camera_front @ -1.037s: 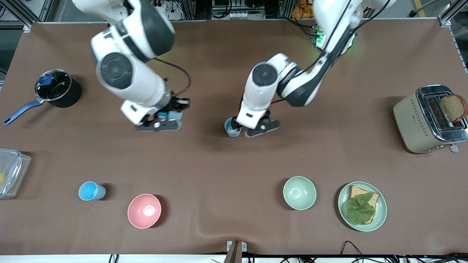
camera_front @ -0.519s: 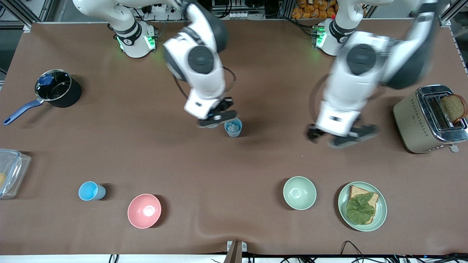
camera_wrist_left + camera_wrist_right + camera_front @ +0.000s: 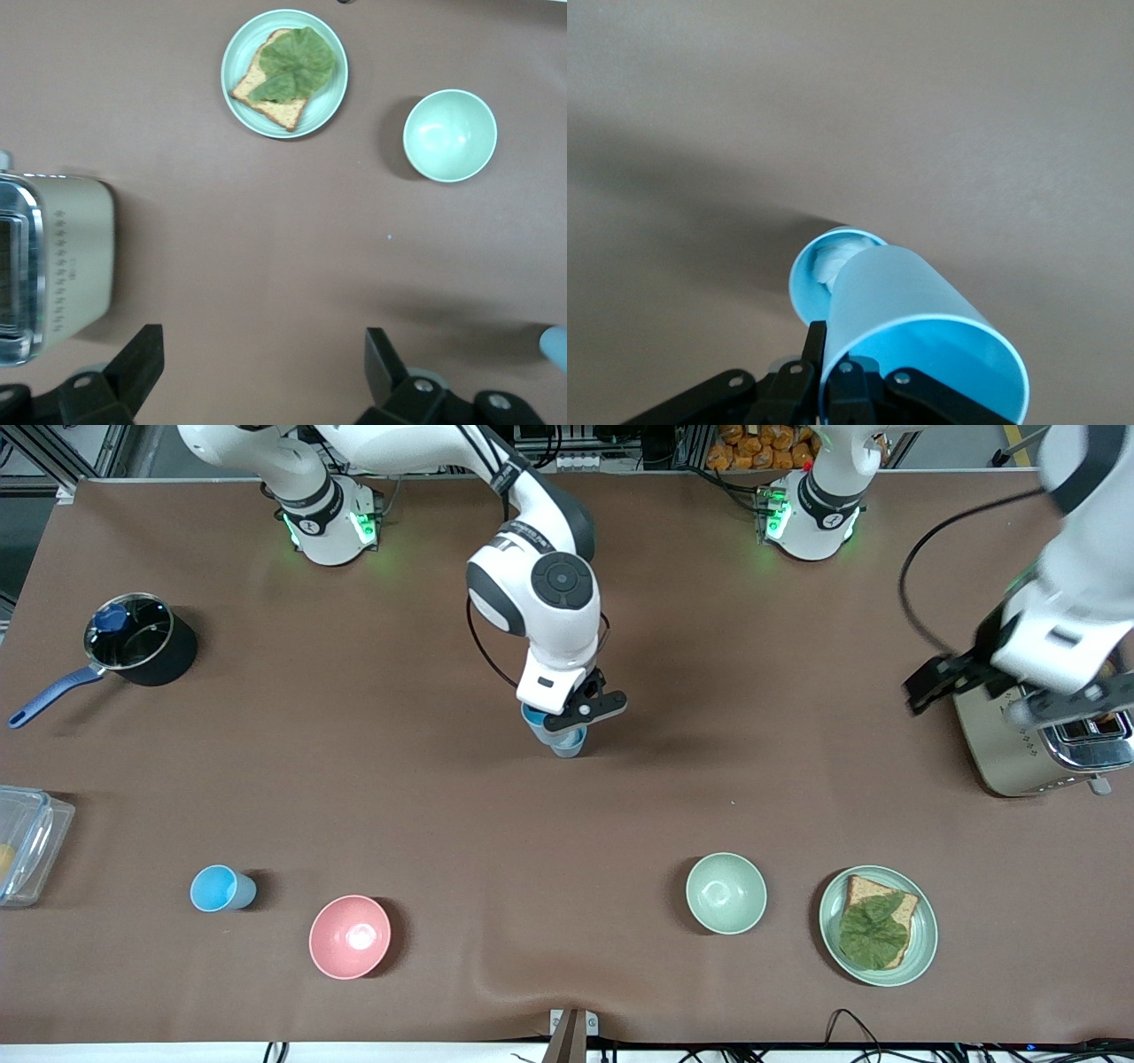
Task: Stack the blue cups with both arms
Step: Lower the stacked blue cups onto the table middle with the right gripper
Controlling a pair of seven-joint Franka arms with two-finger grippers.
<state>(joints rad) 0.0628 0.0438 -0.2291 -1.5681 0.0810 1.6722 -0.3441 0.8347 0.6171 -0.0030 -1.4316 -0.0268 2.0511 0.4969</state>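
Observation:
The robot's right gripper should release its blue cup inside the opening of the blue cup standing in the middle of the table [image 3: 571,732] [image 3: 833,276].
A blue cup [image 3: 569,745] with something white inside stands at mid-table. My right gripper [image 3: 576,717] hangs just above it, shut on the rim of a second blue cup [image 3: 533,716]. In the right wrist view the held blue cup [image 3: 921,332] tilts with its base over the mouth of the standing blue cup [image 3: 819,270], and my right gripper [image 3: 833,354] pinches its wall. A third blue cup [image 3: 221,888] sits near the front camera toward the right arm's end. My left gripper [image 3: 997,695] is open and empty over the toaster [image 3: 1019,753]. Bare table shows under my left gripper [image 3: 261,363].
A pink bowl [image 3: 349,936], a pale-green bowl [image 3: 726,892] and a plate [image 3: 924,943] with bread and lettuce line the edge nearest the front camera. A black saucepan [image 3: 142,651] and a clear container [image 3: 27,841] sit toward the right arm's end.
The right arm carried its blue cup across to just above the standing cup. The left arm left that cup and swung away, up over the toaster.

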